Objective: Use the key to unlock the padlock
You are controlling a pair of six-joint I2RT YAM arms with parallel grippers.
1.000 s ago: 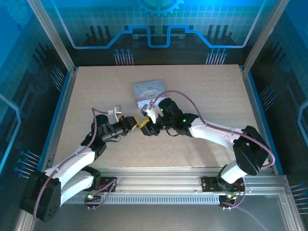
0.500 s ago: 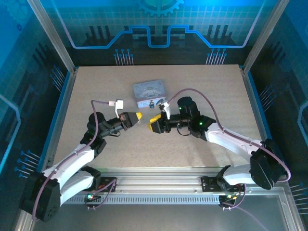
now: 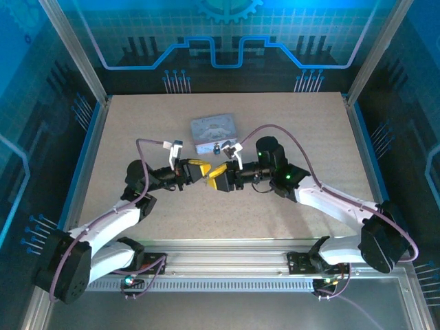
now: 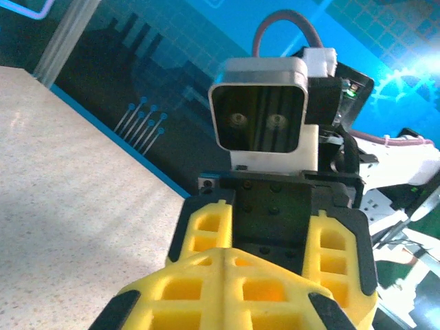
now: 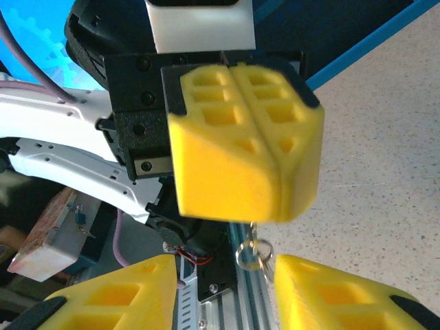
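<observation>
I can see the key ring hanging below my left gripper's shut fingers, so next I pinch the key (image 5: pixel 254 231) with my right gripper while my left gripper regrips it to point straight out.
My left gripper (image 3: pixel 200 172) is shut, its yellow fingers (image 5: pixel 242 141) pressed flat together. A small silver key ring with the key (image 5: pixel 251 250) dangles from their lower edge, its top pinched in the seam. My right gripper (image 3: pixel 218 178) faces it tip to tip and stands open. In the right wrist view the ring hangs between and just above the right gripper's (image 5: pixel 227 292) two spread fingertips. In the left wrist view the left gripper (image 4: pixel 230 265) points straight at the right gripper's fingers (image 4: pixel 206 227). The padlock (image 3: pixel 216 147) is on the front of the tin.
The silver-grey tin (image 3: pixel 213 130) lies behind the grippers, out of sight in the right wrist view (image 5: pixel 48 240). A blue rail (image 3: pixel 82 165) borders the speckled table (image 3: pixel 289 124). The metal front rail (image 5: pixel 237 302) is below the grippers.
Both grippers rose higher above the table. The left gripper has moved right and the right gripper a little right too, and their tips again nearly touch.
</observation>
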